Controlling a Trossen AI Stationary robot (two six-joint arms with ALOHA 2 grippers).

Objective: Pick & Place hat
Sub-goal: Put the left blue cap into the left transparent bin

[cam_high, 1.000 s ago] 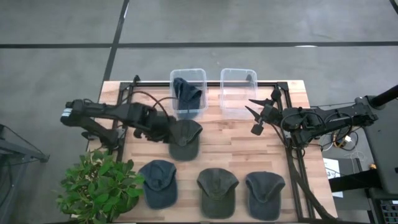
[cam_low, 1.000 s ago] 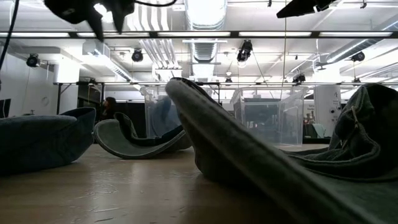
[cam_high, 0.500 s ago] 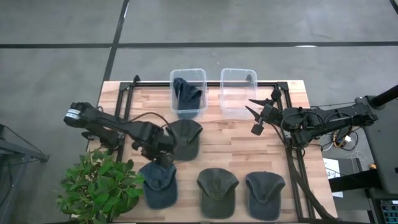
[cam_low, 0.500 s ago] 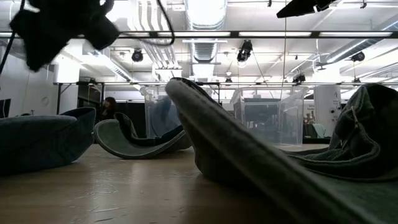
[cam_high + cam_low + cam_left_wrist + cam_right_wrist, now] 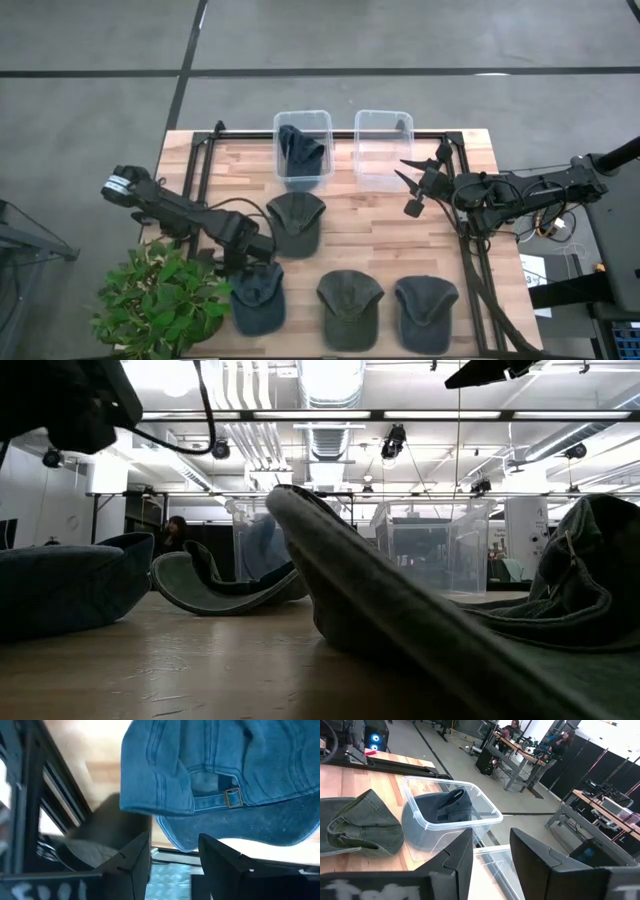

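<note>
My left gripper will close next on the blue denim cap's back edge [image 5: 249, 271] [image 5: 175, 813], beside the end of the cap's strap away from the buckle.
A blue denim cap [image 5: 258, 300] lies crown-up at the table's near left; its back strap and buckle [image 5: 232, 796] show in the left wrist view. My left gripper [image 5: 247, 265] hovers open over the cap's far edge [image 5: 175, 851], fingers apart and touching nothing. A green cap [image 5: 297, 222] lies flat in front of the left bin [image 5: 303, 172], which holds another dark blue cap [image 5: 451, 806]. My right gripper [image 5: 413, 185] waits open above the table's right side [image 5: 490, 851].
A clear bin [image 5: 382, 150] stands beside the filled one at the far edge. Two more caps [image 5: 350, 305] [image 5: 427, 312] lie along the near edge. A potted plant [image 5: 160, 295] sits at the near left corner, close to my left arm. A black frame [image 5: 195, 175] lines the table's sides.
My left gripper has moved from beside the green cap toward the table's near edge, ending over the blue cap's far edge. The caps have stayed where they were.
</note>
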